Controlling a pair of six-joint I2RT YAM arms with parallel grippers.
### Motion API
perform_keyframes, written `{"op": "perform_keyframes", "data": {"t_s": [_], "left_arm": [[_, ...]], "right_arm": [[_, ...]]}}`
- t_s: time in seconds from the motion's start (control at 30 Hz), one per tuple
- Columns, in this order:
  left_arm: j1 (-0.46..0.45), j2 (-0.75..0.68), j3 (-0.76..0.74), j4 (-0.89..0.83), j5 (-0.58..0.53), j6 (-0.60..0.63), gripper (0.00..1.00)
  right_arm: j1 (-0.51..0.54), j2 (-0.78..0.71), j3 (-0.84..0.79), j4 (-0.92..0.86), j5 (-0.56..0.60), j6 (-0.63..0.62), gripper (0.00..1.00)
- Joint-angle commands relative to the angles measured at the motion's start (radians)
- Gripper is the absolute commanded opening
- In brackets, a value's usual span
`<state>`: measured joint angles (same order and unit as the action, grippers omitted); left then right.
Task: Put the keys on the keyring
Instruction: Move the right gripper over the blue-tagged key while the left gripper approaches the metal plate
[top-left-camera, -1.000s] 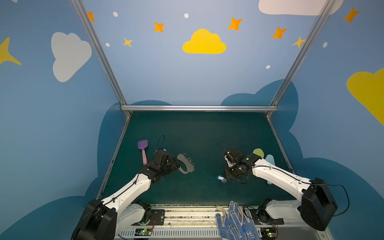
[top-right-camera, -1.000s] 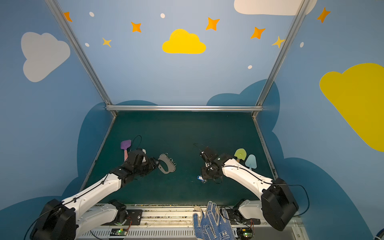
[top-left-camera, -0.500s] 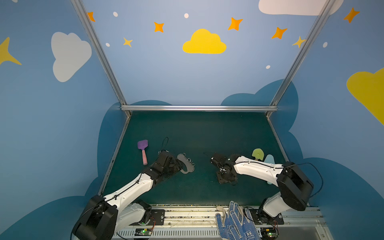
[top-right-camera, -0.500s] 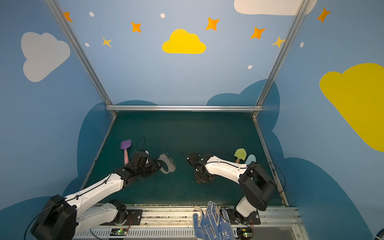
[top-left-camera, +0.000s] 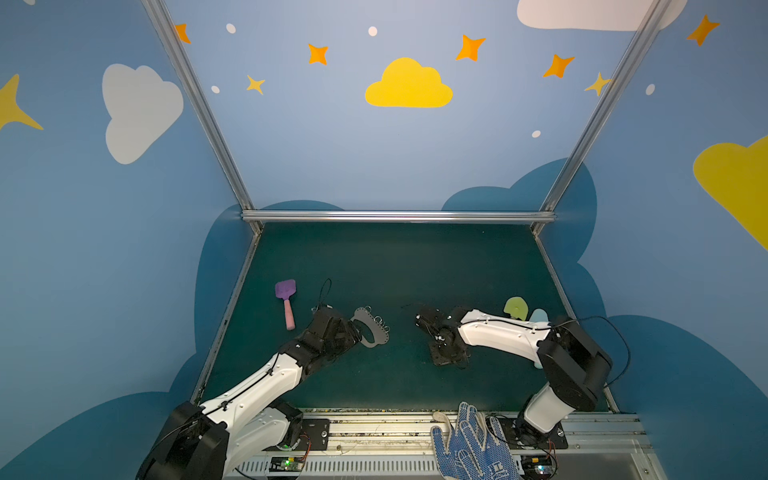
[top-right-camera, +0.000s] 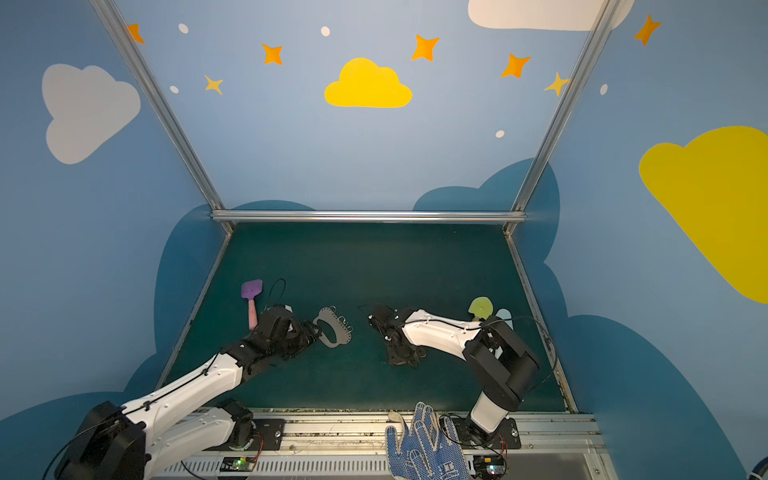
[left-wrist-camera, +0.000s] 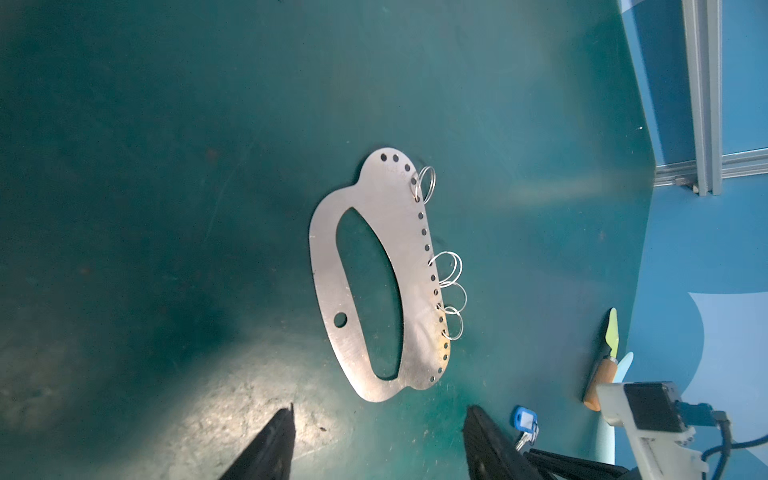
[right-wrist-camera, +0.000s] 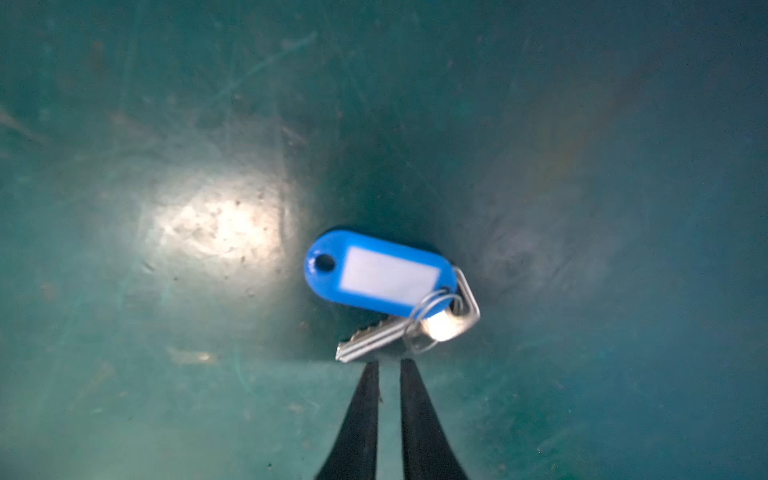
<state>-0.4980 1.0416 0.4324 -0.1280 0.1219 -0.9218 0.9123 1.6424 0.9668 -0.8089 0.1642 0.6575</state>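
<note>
The fingers of my right gripper narrow around a part of the mat short of the keys, so they should open, move ahead and pinch the small ring (right-wrist-camera: 417, 336) before lifting.
The keys (right-wrist-camera: 374, 274), a blue tag with a white label, a small ring and a silvery key, lie flat on the green mat. My right gripper (right-wrist-camera: 390, 363) points down at them, its jaws almost together with a thin strip of mat between. Its tips are just short of the key blade; nothing is pinched. In both top views this gripper (top-left-camera: 446, 359) (top-right-camera: 403, 359) hides the keys. The keyring (left-wrist-camera: 407, 249) (top-left-camera: 370, 330) (top-right-camera: 332, 332), a flat grey plate with several split rings, lies just ahead of my open, empty left gripper (left-wrist-camera: 380, 409) (top-left-camera: 357, 330). The keys (left-wrist-camera: 524, 420) also show beside it.
A purple-headed pink spatula (top-left-camera: 285, 299) (top-right-camera: 251, 297) lies left of the left arm. A green and a pale blue utensil (top-left-camera: 516, 307) (top-right-camera: 481, 308) lie behind the right arm. A blue dotted glove (top-left-camera: 469, 444) rests on the front rail.
My right arm swung left and its gripper came down over the keys, covering them in the top views. Its jaws closed. The left arm barely moved.
</note>
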Motion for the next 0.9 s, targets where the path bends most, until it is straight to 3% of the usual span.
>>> {"op": "perform_keyframes", "data": {"t_s": [0.0,0.27,0.37,0.43,0.63,0.77,0.87], "left_arm": [[-0.003,0.019,0.009,0.002,-0.007,-0.007,0.66],[-0.005,0.057,0.040,0.008,0.009,-0.002,0.66],[-0.008,0.066,0.045,0.015,0.008,-0.005,0.67],[-0.011,0.073,0.049,0.019,0.010,-0.006,0.67],[-0.017,0.087,0.049,0.025,0.010,-0.014,0.67],[-0.020,0.086,0.049,0.022,0.010,-0.015,0.67],[-0.019,0.079,0.045,0.018,0.005,-0.015,0.67]], "right_arm": [[0.002,-0.047,0.031,-0.024,0.012,0.001,0.09],[-0.017,-0.121,0.056,-0.017,0.000,-0.019,0.03],[-0.036,-0.117,0.052,-0.021,0.008,-0.031,0.27],[-0.037,-0.096,0.049,-0.020,0.015,-0.040,0.34],[-0.044,-0.019,0.043,0.010,0.025,-0.048,0.32],[-0.061,0.015,0.047,0.027,0.026,-0.045,0.18],[-0.071,0.022,0.050,0.033,0.025,-0.052,0.15]]}}
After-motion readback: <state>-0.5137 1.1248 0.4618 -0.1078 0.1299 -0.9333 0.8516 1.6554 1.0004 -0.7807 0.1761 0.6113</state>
